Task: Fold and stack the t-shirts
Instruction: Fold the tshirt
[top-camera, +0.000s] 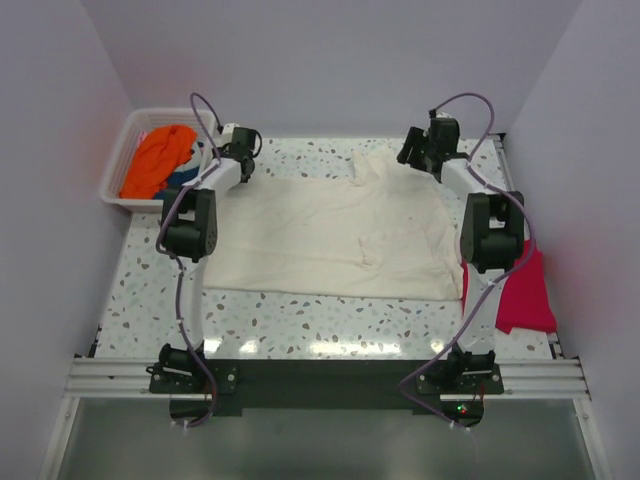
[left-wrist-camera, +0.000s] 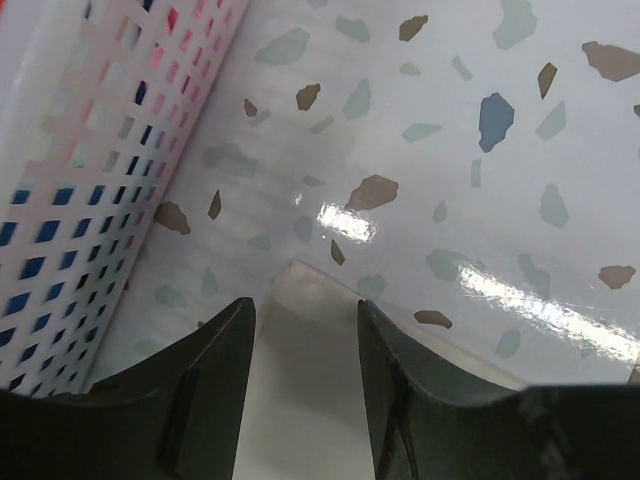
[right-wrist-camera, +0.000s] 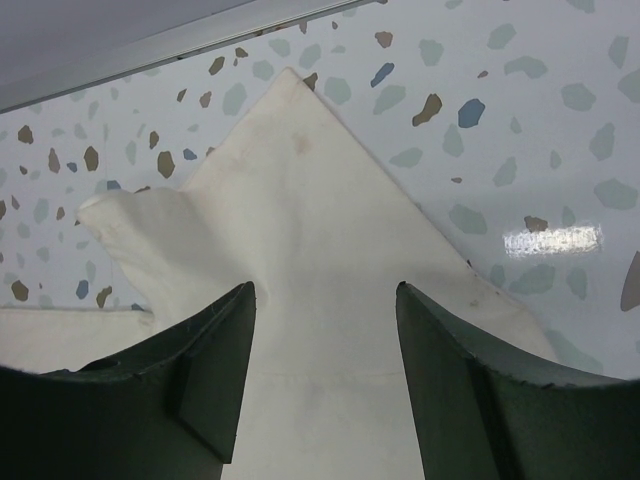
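My right gripper should close on the cream-white t-shirt's far sleeve (top-camera: 396, 168) (right-wrist-camera: 366, 188), at the sleeve's outer edge between its corner and the body of the shirt.
A large cream-white t-shirt (top-camera: 340, 235) lies spread flat over the middle of the table. My left gripper (top-camera: 243, 162) is down at its far left corner. In the left wrist view that gripper (left-wrist-camera: 305, 310) is open, its fingers astride the cream corner (left-wrist-camera: 300, 390). My right gripper (top-camera: 420, 150) is at the shirt's far right corner by the sleeve. Seen from the right wrist, it (right-wrist-camera: 325, 290) is open too, with flat cream cloth (right-wrist-camera: 300, 200) between the fingertips. A crimson-red t-shirt (top-camera: 525, 295) lies at the table's right edge. Orange (top-camera: 160, 160) and blue (top-camera: 183, 178) t-shirts sit in the basket.
A white slatted basket (top-camera: 118, 165) stands at the far left, close beside my left gripper, and its wall (left-wrist-camera: 90, 150) fills the left of the left wrist view. A metal rail (right-wrist-camera: 180, 45) borders the table just beyond the right gripper. Walls enclose the table on three sides.
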